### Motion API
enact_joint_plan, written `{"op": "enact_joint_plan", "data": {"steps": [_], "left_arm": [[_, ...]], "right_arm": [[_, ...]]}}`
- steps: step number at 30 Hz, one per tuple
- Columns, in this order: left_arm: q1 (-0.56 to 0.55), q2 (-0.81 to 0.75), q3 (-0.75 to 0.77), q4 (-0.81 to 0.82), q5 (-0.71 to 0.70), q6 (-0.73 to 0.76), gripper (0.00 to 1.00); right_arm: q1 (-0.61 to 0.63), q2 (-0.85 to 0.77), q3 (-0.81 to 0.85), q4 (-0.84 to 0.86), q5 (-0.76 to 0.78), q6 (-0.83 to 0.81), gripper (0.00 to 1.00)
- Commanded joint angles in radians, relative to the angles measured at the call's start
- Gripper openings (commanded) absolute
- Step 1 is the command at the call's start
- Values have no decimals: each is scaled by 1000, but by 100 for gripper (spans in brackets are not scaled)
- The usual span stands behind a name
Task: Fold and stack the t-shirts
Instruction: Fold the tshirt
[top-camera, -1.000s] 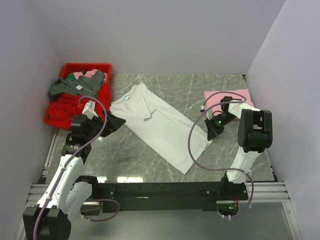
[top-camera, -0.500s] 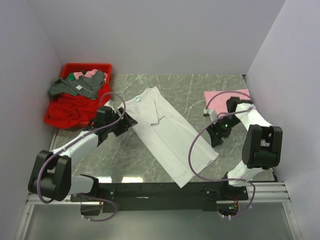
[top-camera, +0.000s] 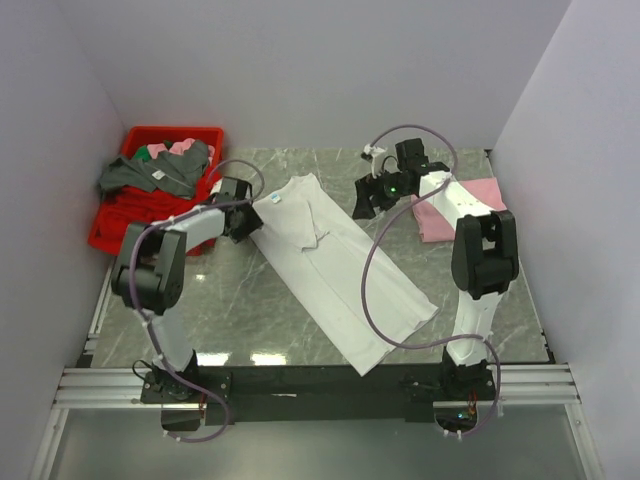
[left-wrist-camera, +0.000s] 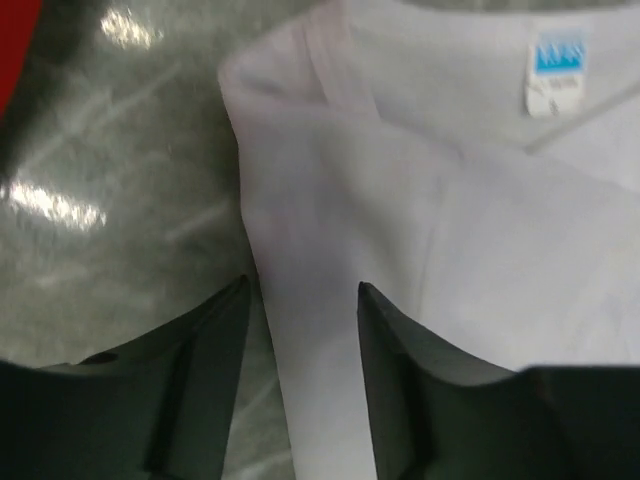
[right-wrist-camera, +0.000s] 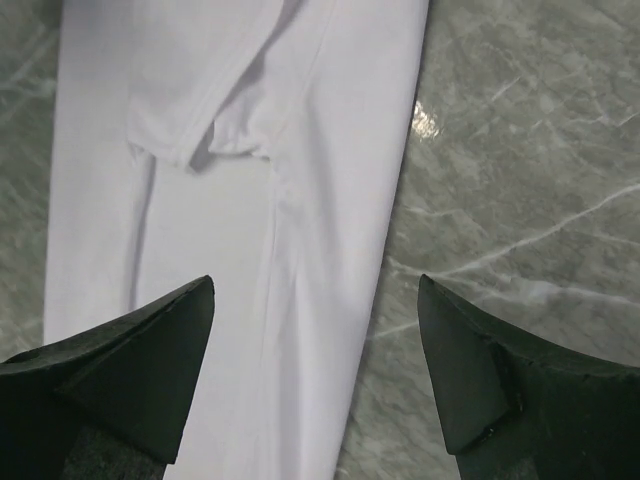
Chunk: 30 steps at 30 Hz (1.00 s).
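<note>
The white t-shirt has a bottom corner (top-camera: 433, 310) nearer the pale pink t-shirt, and my right gripper needs to close on that corner of it.
The white t-shirt (top-camera: 340, 270) lies as a long, narrow folded strip running diagonally across the table, with its bluish neck label (top-camera: 277, 196) at the far end. My left gripper (top-camera: 240, 215) sits low at the shirt's far left shoulder. In the left wrist view its jaws (left-wrist-camera: 303, 290) stand partly apart astride the shirt's left edge (left-wrist-camera: 300, 230), just short of the label (left-wrist-camera: 553, 60). My right gripper (top-camera: 365, 195) hovers wide open by the shirt's far right side, its fingers (right-wrist-camera: 315, 285) spanning the right edge of the cloth (right-wrist-camera: 250, 250). The pale pink t-shirt (top-camera: 465, 195) lies folded at the back right.
A red bin (top-camera: 105, 235) heaped with grey, red, pink and green clothes stands at the back left. Grey marble table (top-camera: 200, 320) lies around the shirt. White walls close in the left, back and right. The right arm's cable (top-camera: 375, 300) loops over the shirt's lower end.
The right gripper opened, left the shirt's lower right edge and swung far up to its upper right side. The left gripper moved down to the shoulder and its jaws narrowed.
</note>
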Motion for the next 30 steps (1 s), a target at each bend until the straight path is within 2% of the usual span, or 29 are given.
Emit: {"op": "enact_joint_plan", "data": {"steps": [1, 5, 10, 14, 15, 18, 22, 23, 26, 27, 29, 30], "left_arm": [[24, 102, 122, -128, -100, -4, 51], [47, 159, 178, -131, -94, 12, 43], [71, 266, 298, -154, -46, 72, 32], [99, 389, 508, -211, 64, 135, 24], [100, 412, 543, -228, 80, 147, 18], [111, 501, 680, -256, 109, 169, 13], [122, 627, 879, -268, 208, 195, 15], [126, 651, 983, -279, 228, 198, 15], [131, 720, 1161, -305, 317, 207, 19], [133, 722, 1180, -303, 337, 212, 21], [133, 643, 1109, -239, 357, 238, 24], [133, 533, 1047, -196, 356, 250, 28]], "right_arm": [[-16, -27, 48, 112, -37, 148, 89], [-16, -68, -26, 137, -25, 133, 89], [-17, -70, -35, 159, -4, 136, 89], [-14, -51, 5, 149, -2, 152, 89], [-14, -51, 6, 154, 2, 155, 89], [-10, -63, -3, 185, 24, 162, 89], [-3, -111, -34, 220, 48, 154, 89], [-3, -123, -38, 221, 50, 148, 90], [0, -184, -64, 223, 62, 111, 90], [1, -207, -73, 221, 62, 97, 90], [1, -292, -119, 228, 59, 39, 91], [0, -325, -142, 238, 59, 18, 91]]}}
